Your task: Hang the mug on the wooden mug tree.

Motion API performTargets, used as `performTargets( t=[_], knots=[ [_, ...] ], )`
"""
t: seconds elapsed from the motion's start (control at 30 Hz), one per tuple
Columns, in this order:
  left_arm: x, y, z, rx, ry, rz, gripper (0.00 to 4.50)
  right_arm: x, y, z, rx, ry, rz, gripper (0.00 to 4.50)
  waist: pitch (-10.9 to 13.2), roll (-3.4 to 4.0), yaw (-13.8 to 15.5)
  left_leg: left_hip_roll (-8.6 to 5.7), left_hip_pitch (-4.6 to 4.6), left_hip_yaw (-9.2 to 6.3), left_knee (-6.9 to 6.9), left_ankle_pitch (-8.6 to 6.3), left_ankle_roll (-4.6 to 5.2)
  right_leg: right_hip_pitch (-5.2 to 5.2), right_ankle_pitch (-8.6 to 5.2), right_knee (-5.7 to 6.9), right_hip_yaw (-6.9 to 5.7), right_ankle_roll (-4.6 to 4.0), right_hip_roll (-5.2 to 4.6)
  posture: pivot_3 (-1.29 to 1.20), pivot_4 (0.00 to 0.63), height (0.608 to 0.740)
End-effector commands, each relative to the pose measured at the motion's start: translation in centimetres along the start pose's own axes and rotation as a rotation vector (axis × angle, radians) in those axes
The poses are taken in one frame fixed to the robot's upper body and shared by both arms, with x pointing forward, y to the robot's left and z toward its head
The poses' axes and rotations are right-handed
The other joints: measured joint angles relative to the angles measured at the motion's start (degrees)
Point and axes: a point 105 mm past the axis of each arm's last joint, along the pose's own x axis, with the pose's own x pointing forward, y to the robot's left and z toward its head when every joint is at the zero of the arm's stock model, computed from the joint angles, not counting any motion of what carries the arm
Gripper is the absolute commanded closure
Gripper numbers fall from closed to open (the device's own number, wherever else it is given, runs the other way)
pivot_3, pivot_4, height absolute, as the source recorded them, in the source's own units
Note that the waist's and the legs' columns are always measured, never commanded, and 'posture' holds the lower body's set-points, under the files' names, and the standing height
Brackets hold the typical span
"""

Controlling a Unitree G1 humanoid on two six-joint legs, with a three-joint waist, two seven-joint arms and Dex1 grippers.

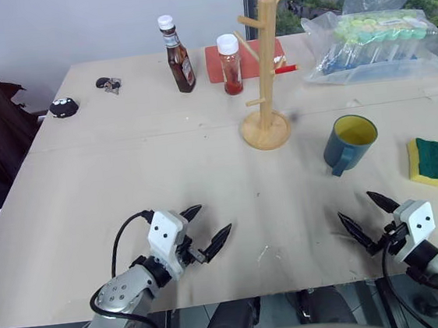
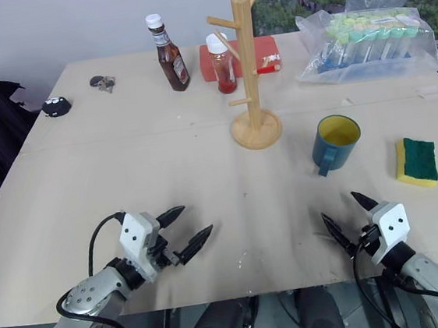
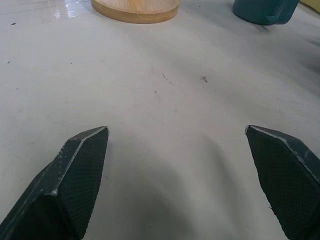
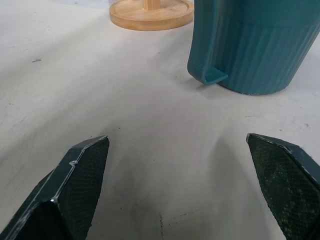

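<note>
Next, I close my right gripper on the lower outer part of the handle (image 1: 337, 169) (image 4: 201, 62) of the dark blue-grey mug.
The dark blue-grey mug (image 1: 348, 143) with a yellow inside stands upright on the table at the right, its handle turned toward the near edge. The wooden mug tree (image 1: 263, 73) rises on its round base left of the mug, nothing hanging on its pegs. My right gripper (image 1: 368, 217) hovers open near the front edge, a short way in front of the mug (image 4: 250, 45), with nothing between its fingers. My left gripper (image 1: 207, 229) is open and empty over the front left of the table, pointing toward the tree's base (image 3: 135, 10).
A yellow-green sponge (image 1: 429, 161) lies right of the mug. Behind the tree stand a brown sauce bottle (image 1: 178, 55) and a red sauce bottle (image 1: 230, 65) by a red board (image 1: 247, 59). A plastic bag of tubes (image 1: 375, 42) fills the back right. Keys (image 1: 109, 84) and a small black object (image 1: 63, 107) lie at the back left.
</note>
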Motion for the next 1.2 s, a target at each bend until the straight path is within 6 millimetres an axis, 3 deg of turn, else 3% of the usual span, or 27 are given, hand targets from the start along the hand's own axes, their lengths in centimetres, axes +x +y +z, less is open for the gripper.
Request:
performTargets(
  t=[0.03, 0.83, 1.2],
  knots=[
    [-0.1, -0.3, 0.7, 0.023, -0.021, -0.011, 0.00, 0.1, -0.1, 1.2, -0.032, -0.045, 0.001, 0.07, 0.00, 0.00, 0.00, 0.00, 0.00, 0.00, 0.00, 0.00, 0.00, 0.00, 0.00, 0.00, 0.00, 0.00, 0.00, 0.00, 0.150, 0.740],
    [0.5, -0.5, 1.5, 0.031, -0.062, -0.023, 0.00, 1.7, 0.2, 1.5, 0.013, -0.060, -0.084, 0.07, -0.01, -0.01, -0.01, 0.04, 0.00, 0.19, 0.00, 0.00, 0.01, -0.08, 0.01, 0.01, 0.20, 0.00, 0.12, 0.00, 0.150, 0.740],
    [0.8, -2.3, 5.4, 0.077, -0.152, -0.237, 0.00, 5.0, 0.8, 4.2, -0.004, -0.068, -0.227, 0.07, -0.02, -0.02, -0.11, 0.10, -0.04, 0.31, 0.00, 0.00, -0.01, -0.21, 0.13, 0.05, 0.34, -0.19, 0.39, 0.00, 0.150, 0.740]
  ],
)
